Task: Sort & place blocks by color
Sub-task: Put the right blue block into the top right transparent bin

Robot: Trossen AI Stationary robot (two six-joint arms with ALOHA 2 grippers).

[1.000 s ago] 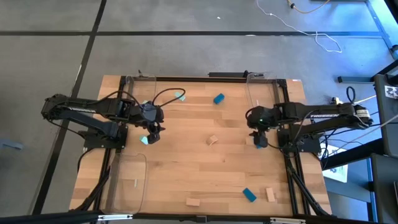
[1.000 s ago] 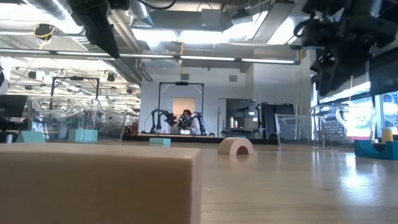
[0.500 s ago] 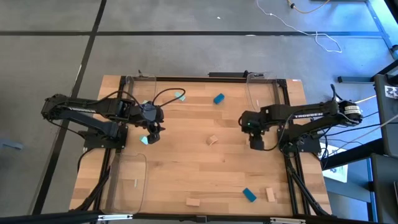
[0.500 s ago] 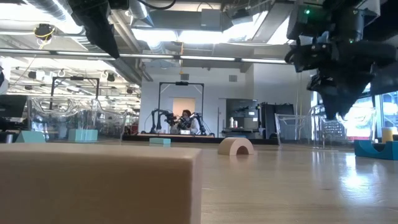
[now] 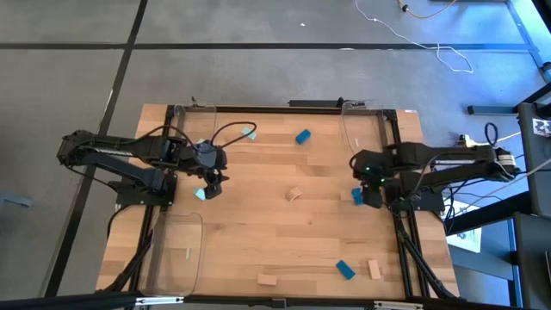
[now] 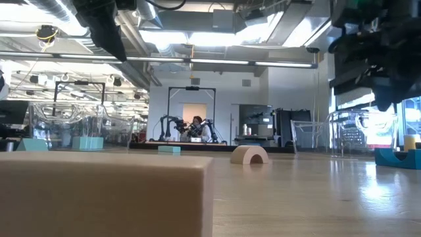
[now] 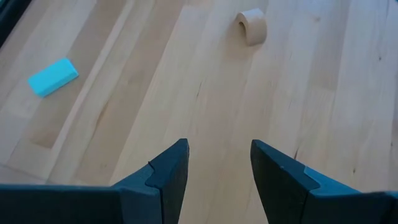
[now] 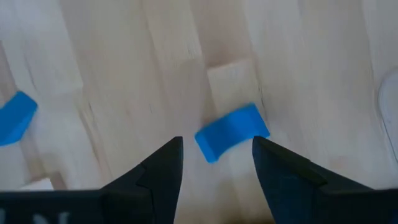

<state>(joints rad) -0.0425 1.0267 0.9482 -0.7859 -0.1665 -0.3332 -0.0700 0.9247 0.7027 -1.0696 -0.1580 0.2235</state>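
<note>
My right gripper is to move next to the blue block below it and close on the block's far end (image 5: 356,191) (image 8: 260,124), toward the nearest clear tray.
Small blocks lie scattered on the wooden table (image 5: 258,232). My right gripper (image 5: 370,195) hangs open over a deep blue block (image 8: 231,132) near the right edge; the block lies flat on the table just past the fingertips (image 8: 163,163), untouched. My left gripper (image 7: 217,162) waits open above the table's left part, with a teal block (image 7: 53,77) beside it and a wooden arch (image 7: 252,26) farther off. More blocks: teal (image 5: 249,133), blue (image 5: 302,136), blue (image 5: 344,269), wood (image 5: 374,269), wood (image 5: 267,279).
Clear plastic trays stand at the far right (image 5: 360,129), the far left (image 5: 191,120) and the near left (image 5: 176,250). In the low view a wooden block (image 6: 105,191) fills the foreground. A second blue block (image 8: 15,116) shows in the right wrist view.
My right arm has swung a little toward the table's middle and then drawn back toward the right edge. Its gripper has tipped more steeply downward over the blue block and stays open. No block has moved.
</note>
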